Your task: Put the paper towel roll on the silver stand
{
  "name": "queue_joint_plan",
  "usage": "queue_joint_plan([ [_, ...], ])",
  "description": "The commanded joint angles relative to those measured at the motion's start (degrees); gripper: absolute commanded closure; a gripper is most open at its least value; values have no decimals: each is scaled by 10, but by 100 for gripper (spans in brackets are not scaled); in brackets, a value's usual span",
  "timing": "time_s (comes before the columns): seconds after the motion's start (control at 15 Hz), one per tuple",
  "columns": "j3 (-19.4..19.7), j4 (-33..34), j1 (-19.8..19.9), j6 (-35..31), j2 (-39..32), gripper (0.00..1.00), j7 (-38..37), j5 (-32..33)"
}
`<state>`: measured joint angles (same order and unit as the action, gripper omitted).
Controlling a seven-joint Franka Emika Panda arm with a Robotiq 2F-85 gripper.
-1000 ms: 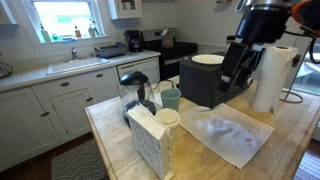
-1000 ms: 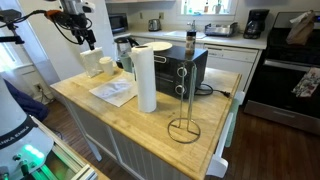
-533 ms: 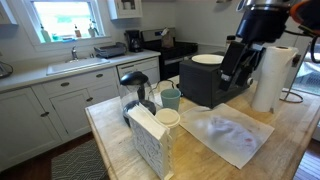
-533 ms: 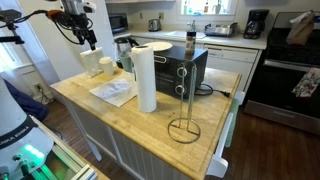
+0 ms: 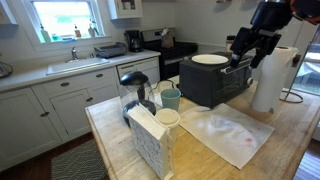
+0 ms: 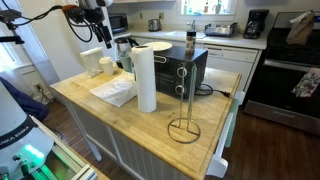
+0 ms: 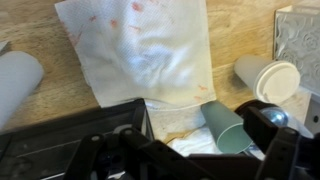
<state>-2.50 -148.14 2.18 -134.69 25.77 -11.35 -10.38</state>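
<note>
The robot's gripper will next move to the top end (image 5: 284,51) of the paper towel roll next to the black toaster oven and close there.
The paper towel roll (image 5: 272,78) stands upright on the wooden island beside the black toaster oven; it also shows in an exterior view (image 6: 146,78) and at the left edge of the wrist view (image 7: 15,85). The silver stand (image 6: 185,128) stands empty near the island's edge, well apart from the roll. My gripper (image 5: 248,47) hangs in the air above the flat white sheet, left of the roll and not touching it; it also shows in an exterior view (image 6: 103,35). In the wrist view its jaws (image 7: 190,165) look open and empty.
The black toaster oven (image 5: 215,82) carries a white plate (image 5: 208,59). A flat white sheet (image 5: 225,135) lies on the island. A teal cup (image 7: 225,125), a white cup (image 7: 265,78), a patterned box (image 5: 150,142) and a black kettle (image 5: 135,90) stand nearby.
My gripper has risen and moved over the white sheet towards the paper towel roll. The roll and the stand have not moved.
</note>
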Motion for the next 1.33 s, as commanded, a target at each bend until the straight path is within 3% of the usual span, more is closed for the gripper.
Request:
queue_joint_plan([
  [0.0,2,-10,40,-10,41,0,-36,55],
  [0.53,-3,20,123,46,48,0,-74,196],
  [0.73,10,37,133,76,39,0,-74,205],
  [1.27,21,30,135,65,43,0,-81,202],
])
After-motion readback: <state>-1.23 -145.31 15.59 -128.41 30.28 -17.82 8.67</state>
